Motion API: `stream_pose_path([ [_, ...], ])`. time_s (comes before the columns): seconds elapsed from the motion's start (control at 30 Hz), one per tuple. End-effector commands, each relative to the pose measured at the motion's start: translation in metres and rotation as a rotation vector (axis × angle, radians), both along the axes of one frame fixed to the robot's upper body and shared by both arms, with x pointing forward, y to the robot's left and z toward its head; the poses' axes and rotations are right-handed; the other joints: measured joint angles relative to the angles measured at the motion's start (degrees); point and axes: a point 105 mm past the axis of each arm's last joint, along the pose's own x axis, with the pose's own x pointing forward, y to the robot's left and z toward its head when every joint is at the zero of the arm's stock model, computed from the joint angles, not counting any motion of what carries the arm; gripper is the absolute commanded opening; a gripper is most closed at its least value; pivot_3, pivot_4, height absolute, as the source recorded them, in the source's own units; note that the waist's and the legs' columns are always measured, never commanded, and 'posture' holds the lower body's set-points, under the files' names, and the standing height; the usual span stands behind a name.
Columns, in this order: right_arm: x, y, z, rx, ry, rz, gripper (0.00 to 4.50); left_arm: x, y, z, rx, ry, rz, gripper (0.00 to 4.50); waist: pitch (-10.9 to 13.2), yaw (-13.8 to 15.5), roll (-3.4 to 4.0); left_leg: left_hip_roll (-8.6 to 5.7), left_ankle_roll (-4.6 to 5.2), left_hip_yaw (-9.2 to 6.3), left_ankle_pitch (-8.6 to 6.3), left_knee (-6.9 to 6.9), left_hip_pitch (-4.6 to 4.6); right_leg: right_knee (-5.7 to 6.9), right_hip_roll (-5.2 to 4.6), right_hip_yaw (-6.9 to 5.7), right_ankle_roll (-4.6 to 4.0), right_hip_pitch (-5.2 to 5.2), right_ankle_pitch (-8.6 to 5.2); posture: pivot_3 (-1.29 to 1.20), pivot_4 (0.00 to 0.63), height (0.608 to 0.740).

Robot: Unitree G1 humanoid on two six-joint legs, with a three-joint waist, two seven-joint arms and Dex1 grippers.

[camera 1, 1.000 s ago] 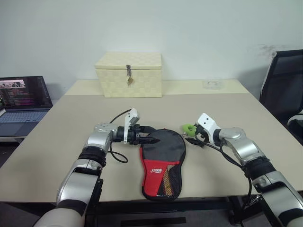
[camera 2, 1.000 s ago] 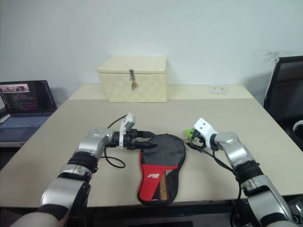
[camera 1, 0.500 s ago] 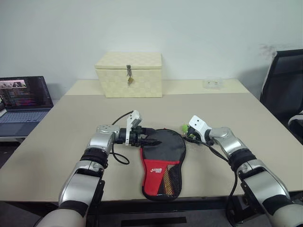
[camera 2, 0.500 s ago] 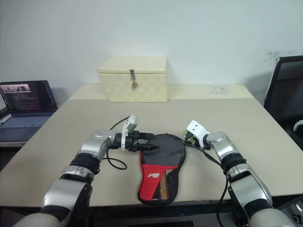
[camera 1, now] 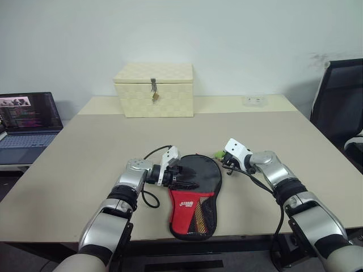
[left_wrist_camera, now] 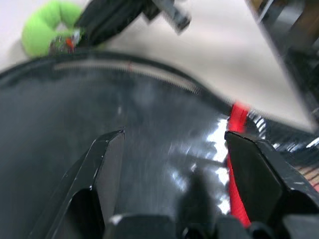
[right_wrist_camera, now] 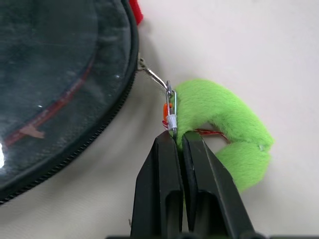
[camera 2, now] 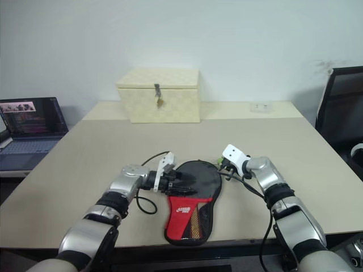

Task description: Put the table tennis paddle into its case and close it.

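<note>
Next, I release the fuzzy green pull tag on the table (camera 1: 229, 221) beside the case's mesh pocket with my right gripper.
The case (camera 1: 195, 187) lies flat on the beige table (camera 1: 85, 147), its black rounded part away from me and its red narrow end with the mesh pocket toward me. My left gripper (camera 1: 190, 180) is open, its fingers (left_wrist_camera: 107, 164) spread just over the black part (left_wrist_camera: 124, 114). My right gripper (right_wrist_camera: 174, 137) is shut on the fuzzy green ring of the pull tag (right_wrist_camera: 224, 129), at the case's far right edge (camera 1: 218, 154). The table tennis paddle is hidden but for its handle, which shows through the mesh.
A cream woven latched box (camera 1: 154, 89) stands at the back of the table. An open laptop (camera 1: 28, 116) sits off to the left. A black chair (camera 1: 340, 107) is at the right. A small clear item (camera 1: 254, 100) lies at the back right.
My left gripper has sunk and shifted right, from the case's left edge onto its black part. My right gripper has closed on the green pull tag.
</note>
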Motion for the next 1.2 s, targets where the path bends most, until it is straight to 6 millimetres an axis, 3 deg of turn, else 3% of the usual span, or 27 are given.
stream_pose_path([
  [0.03,-0.003,0.0,0.011,0.007,-0.037,0.013,0.02,0.003,0.0,-0.011,0.075,-0.096,0.01,3.48,0.0,0.05,0.0,0.0,0.0,-0.01,0.0,0.01,0.0,0.0,0.0,0.0,0.0,0.01,0.0,0.0,0.15,0.74],
  [0.23,-0.012,0.0,0.01,-0.004,-0.034,0.021,0.02,0.004,-0.005,-0.02,0.086,-0.111,0.019,3.48,-0.01,0.02,0.02,-0.07,0.01,0.01,0.0,0.02,0.14,0.1,0.0,0.0,0.01,0.1,0.0,0.0,0.15,0.74],
  [0.4,-0.023,-0.017,0.008,-0.054,-0.026,0.001,0.02,-0.008,-0.015,-0.038,0.076,-0.047,-0.02,3.48,-0.07,0.38,0.1,-0.09,0.01,-0.03,0.0,0.03,0.14,0.07,0.0,-0.05,0.02,0.16,-0.01,0.0,0.15,0.74],
  [0.77,-0.083,-0.063,0.014,-0.157,0.056,0.022,0.02,-0.016,-0.013,-0.05,0.068,0.031,-0.021,3.48,-0.17,1.42,0.27,-0.16,0.02,-0.08,0.0,0.02,0.13,-0.03,0.01,-0.08,0.3,0.2,-0.17,0.0,0.15,0.74],
  [0.9,-0.13,-0.065,0.015,-0.175,0.163,0.128,0.02,-0.017,-0.012,-0.052,0.072,0.043,-0.02,3.48,-0.22,1.93,0.36,-0.2,0.02,-0.15,0.0,0.03,0.12,-0.11,0.0,-0.13,0.36,0.29,-0.2,0.0,0.15,0.74],
  [1.07,-0.191,-0.043,0.01,-0.172,0.295,0.299,0.02,-0.016,-0.011,-0.051,0.071,0.044,-0.014,3.48,-0.28,1.6,0.42,-0.19,0.03,-0.16,-0.02,-0.01,0.14,-0.39,-0.01,-0.15,0.38,0.42,-0.21,0.0,0.15,0.74],
  [1.2,-0.212,-0.023,-0.004,-0.158,0.331,0.356,0.02,-0.016,-0.012,-0.051,0.068,0.045,-0.012,3.48,-0.31,1.76,0.42,-0.18,0.03,-0.34,-0.02,0.01,0.18,-0.55,0.0,-0.23,0.41,0.61,-0.2,0.0,0.15,0.74],
])
